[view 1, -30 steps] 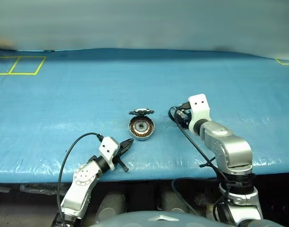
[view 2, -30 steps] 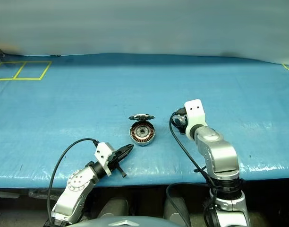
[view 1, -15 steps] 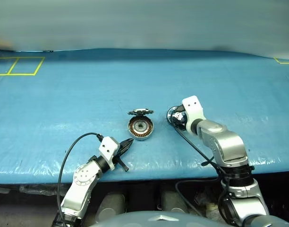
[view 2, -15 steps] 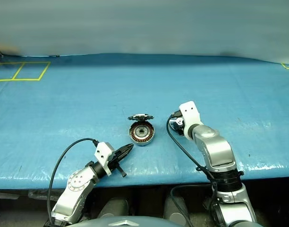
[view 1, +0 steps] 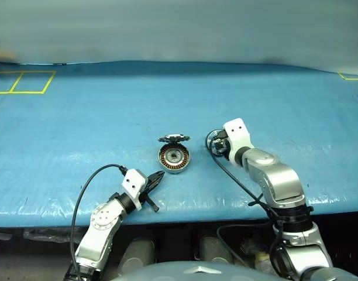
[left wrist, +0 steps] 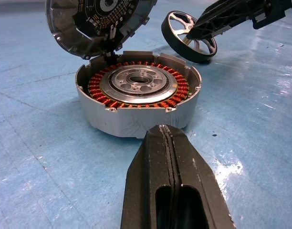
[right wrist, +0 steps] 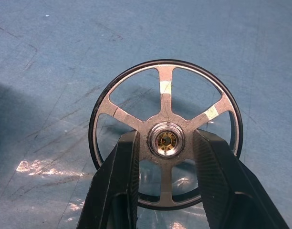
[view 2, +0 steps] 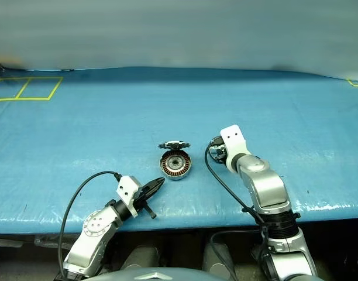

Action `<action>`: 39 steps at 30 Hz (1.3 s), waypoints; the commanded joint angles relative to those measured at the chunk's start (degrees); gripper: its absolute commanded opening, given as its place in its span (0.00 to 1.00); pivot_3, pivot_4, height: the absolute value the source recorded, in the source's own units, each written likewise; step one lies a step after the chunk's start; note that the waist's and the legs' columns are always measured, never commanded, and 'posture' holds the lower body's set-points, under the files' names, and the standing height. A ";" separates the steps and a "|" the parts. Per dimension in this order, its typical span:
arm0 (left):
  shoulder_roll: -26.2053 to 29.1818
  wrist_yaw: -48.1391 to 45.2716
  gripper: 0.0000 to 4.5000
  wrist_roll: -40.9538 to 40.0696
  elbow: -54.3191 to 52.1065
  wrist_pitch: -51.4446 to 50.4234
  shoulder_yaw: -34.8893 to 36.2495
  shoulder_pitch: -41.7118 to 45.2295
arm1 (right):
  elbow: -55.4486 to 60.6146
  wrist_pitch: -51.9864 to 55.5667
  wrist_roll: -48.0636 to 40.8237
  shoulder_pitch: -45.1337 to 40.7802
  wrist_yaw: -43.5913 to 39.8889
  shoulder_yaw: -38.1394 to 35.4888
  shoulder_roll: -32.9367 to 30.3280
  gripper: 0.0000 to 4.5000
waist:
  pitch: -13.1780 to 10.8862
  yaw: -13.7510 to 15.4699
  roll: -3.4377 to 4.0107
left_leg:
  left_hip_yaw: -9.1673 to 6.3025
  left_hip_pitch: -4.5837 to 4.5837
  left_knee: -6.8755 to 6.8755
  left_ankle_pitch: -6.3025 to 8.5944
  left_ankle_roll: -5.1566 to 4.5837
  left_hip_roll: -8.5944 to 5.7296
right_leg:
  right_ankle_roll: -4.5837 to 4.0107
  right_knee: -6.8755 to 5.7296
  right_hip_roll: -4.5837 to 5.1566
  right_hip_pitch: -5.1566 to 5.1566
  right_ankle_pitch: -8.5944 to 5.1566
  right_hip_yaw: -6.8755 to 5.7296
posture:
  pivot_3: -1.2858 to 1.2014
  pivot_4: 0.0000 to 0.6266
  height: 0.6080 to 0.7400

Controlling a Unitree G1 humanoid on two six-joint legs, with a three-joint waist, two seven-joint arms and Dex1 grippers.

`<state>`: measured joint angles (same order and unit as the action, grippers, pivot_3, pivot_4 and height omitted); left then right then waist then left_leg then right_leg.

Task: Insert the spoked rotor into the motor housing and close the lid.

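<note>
Next, my right gripper releases the spoked rotor flat over the copper windings in the motor housing (view 1: 174,156).
The motor housing (view 1: 175,158), a silver cup with copper windings, sits mid-table with its lid (view 1: 174,139) standing open at the far rim. In the left wrist view the housing (left wrist: 136,90) is just ahead of my left gripper (left wrist: 167,133), which is shut and holds nothing, with the lid (left wrist: 98,24) raised behind. Right of the housing is the spoked rotor (right wrist: 165,90), a black ring with silvery spokes. My right gripper (right wrist: 166,137) has its fingers through the spoke gaps, shut on the hub. The rotor (left wrist: 189,36) is tilted up on its edge.
A blue sheet (view 1: 97,117) covers the table. Yellow tape squares (view 1: 24,81) mark the far left corner and a tape corner (view 1: 351,76) the far right. The table's front edge runs just under my left gripper (view 1: 157,175).
My right gripper shifted slightly left onto the rotor and its fingers closed in on the hub. The left arm, housing and lid have not moved.
</note>
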<state>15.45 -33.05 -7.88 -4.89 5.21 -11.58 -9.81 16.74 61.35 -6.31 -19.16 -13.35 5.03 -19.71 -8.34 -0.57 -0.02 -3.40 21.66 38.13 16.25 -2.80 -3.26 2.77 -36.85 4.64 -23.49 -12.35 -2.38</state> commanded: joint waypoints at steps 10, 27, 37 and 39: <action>0.26 0.27 0.00 -0.43 -1.21 0.73 0.68 0.35 | 23.06 9.60 -8.53 0.86 -13.50 3.35 -14.88 0.29 | -0.18 0.17 0.21 | 0.00 0.20 -0.01 0.05 -0.08 -0.04 | 0.02 0.07 0.05 -0.15 0.00 -0.02 | 0.52 0.24 1.00; 0.36 0.27 0.00 -0.64 -1.22 0.18 0.84 0.47 | 23.98 9.16 -18.87 -3.82 -11.69 10.54 -3.28 0.29 | -0.23 0.30 0.14 | -0.02 0.19 0.07 0.04 -0.06 -0.03 | 0.07 0.08 0.05 -0.12 0.03 -0.03 | 0.52 0.24 1.00; -0.23 -0.33 0.00 -0.80 -0.82 2.26 0.40 0.48 | 17.86 8.46 -15.00 -7.57 -6.20 12.34 -1.64 0.29 | -0.23 0.24 0.15 | -0.02 0.19 0.03 -0.04 0.08 -0.04 | 0.06 0.08 0.06 -0.14 0.03 -0.02 | 0.52 0.24 1.00; -0.39 -0.57 0.00 -0.79 -0.73 2.74 0.29 0.52 | 16.53 7.68 -14.21 -7.47 -5.59 12.81 -1.27 0.29 | -0.23 0.21 0.15 | -0.02 0.19 0.03 -0.04 0.07 -0.04 | 0.06 0.08 0.06 -0.14 0.03 -0.02 | 0.52 0.24 1.00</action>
<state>15.41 -33.19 -7.91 -4.89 6.20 -11.19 -9.41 32.91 70.49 -21.23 -25.93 -19.54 17.79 -21.40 -8.58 -0.36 0.13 -3.42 21.86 38.16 16.21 -2.72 -3.30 2.83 -36.77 4.70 -23.63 -12.33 -2.40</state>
